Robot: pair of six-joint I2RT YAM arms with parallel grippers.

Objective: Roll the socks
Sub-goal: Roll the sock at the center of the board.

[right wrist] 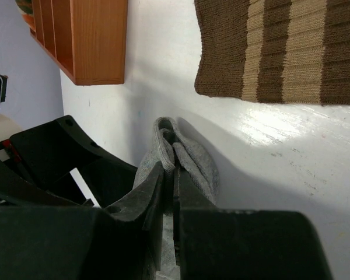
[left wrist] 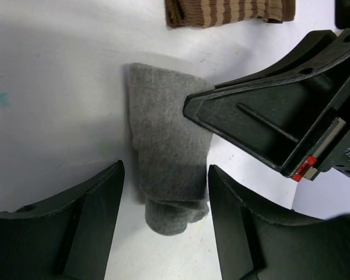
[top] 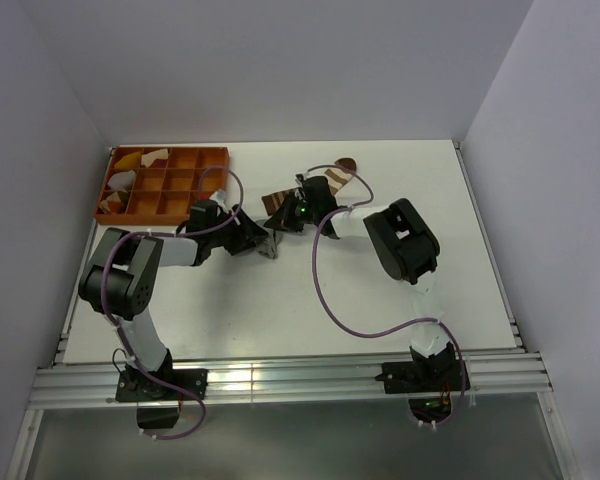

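Observation:
Next, my right gripper opens and takes the sock's outer fold [right wrist: 205, 164] while my left gripper holds the sock still, because it is bunching the grey sock's upturned edge together.
The grey sock [left wrist: 169, 151] lies on the white table, its near end folded into a small roll. My left gripper [left wrist: 166, 170] is open and straddles that rolled end; the right finger is at the sock's edge and a gap shows on the left side. My right gripper [right wrist: 170, 166] is shut on an upturned edge of the grey sock [right wrist: 189, 154]. Its black body [left wrist: 280, 116] reaches over the sock from the right. The brown striped sock [right wrist: 280, 49] lies flat just beyond, and also shows at the top of the left wrist view [left wrist: 230, 11]. Both grippers meet mid-table [top: 275, 235].
An orange wooden compartment tray [top: 185, 158] stands at the back left and holds yellow and white cloth pieces [top: 130, 162]. Its corner [right wrist: 96, 41] is close to the left of the brown sock. A purple cable [top: 330, 300] loops over the table by the right arm.

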